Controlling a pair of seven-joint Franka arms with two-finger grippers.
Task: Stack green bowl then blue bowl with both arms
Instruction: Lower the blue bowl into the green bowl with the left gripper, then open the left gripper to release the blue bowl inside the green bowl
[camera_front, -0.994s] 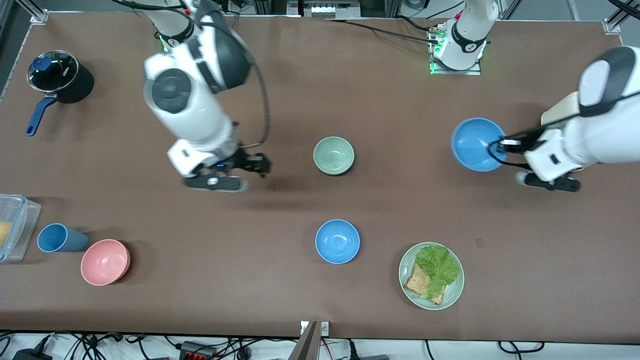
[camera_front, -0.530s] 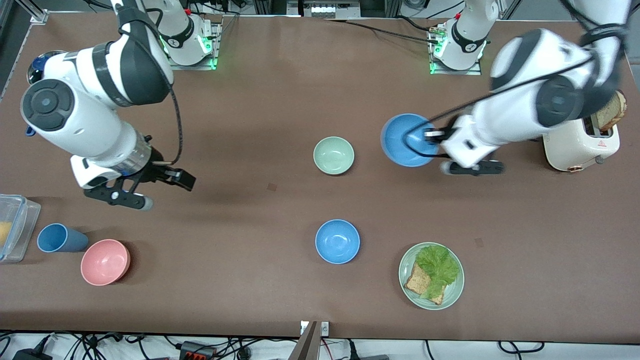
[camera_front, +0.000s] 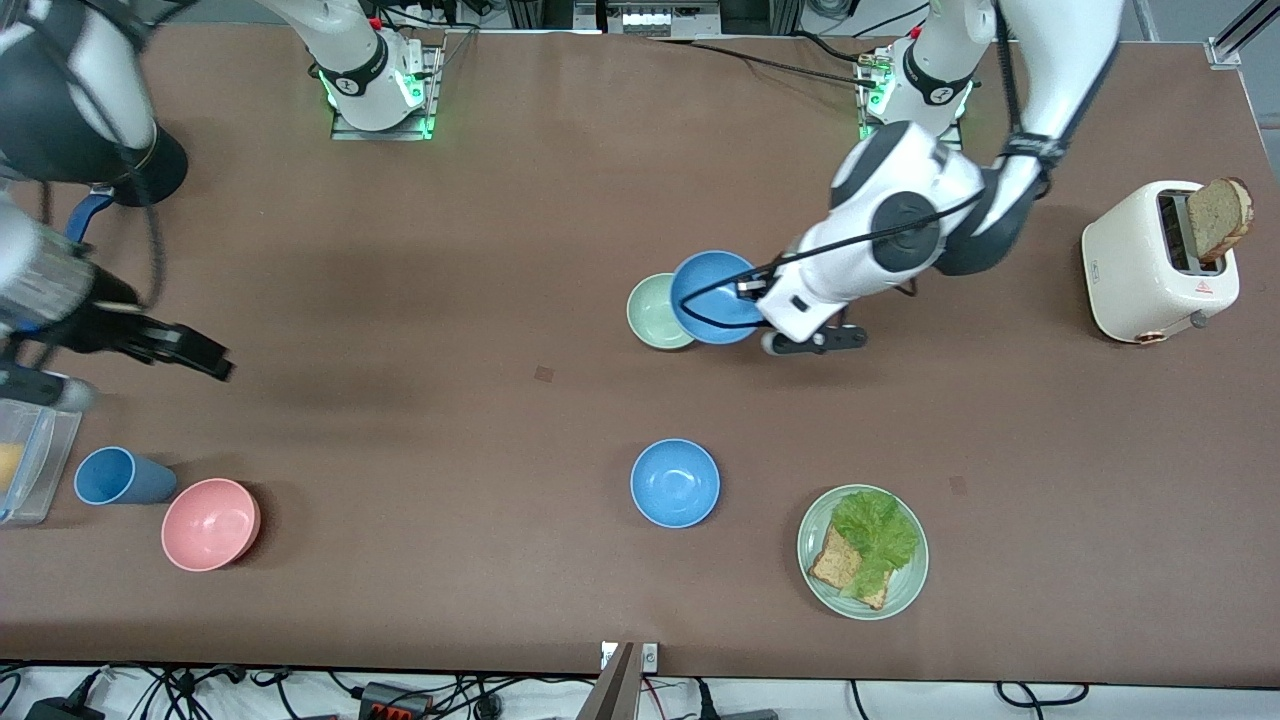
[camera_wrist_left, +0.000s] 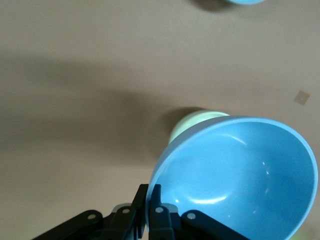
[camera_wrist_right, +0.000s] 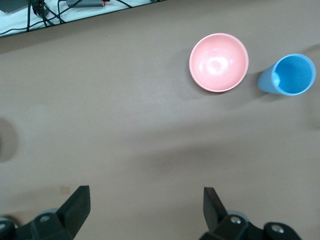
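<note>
Next, my left gripper releases the blue bowl down inside the hollow of the green bowl (camera_front: 667, 310).
The green bowl (camera_front: 650, 312) stands on the table near the middle, partly covered in the front view. My left gripper (camera_front: 757, 296) is shut on the rim of a blue bowl (camera_front: 715, 297) and holds it tilted in the air, overlapping the green bowl's edge on the side toward the left arm's end. In the left wrist view, the fingers (camera_wrist_left: 149, 197) pinch the blue bowl's (camera_wrist_left: 240, 175) rim, and the green bowl (camera_wrist_left: 192, 125) peeks out beneath it. My right gripper (camera_front: 205, 358) is open and empty above bare table at the right arm's end; its fingers stand wide apart in the right wrist view (camera_wrist_right: 145, 205).
A second blue bowl (camera_front: 675, 482) sits nearer the camera than the green bowl. A plate (camera_front: 908, 585) with lettuce and toast is beside it. A toaster (camera_front: 1150, 265) stands at the left arm's end. A pink bowl (camera_front: 210, 523), blue tumbler (camera_front: 118, 476), clear container (camera_front: 30, 450) and dark pot (camera_front: 160, 165) are at the right arm's end.
My left gripper carried the blue bowl from the left arm's end of the table to over the green bowl's edge. My right gripper swung away toward its own end, staying empty.
</note>
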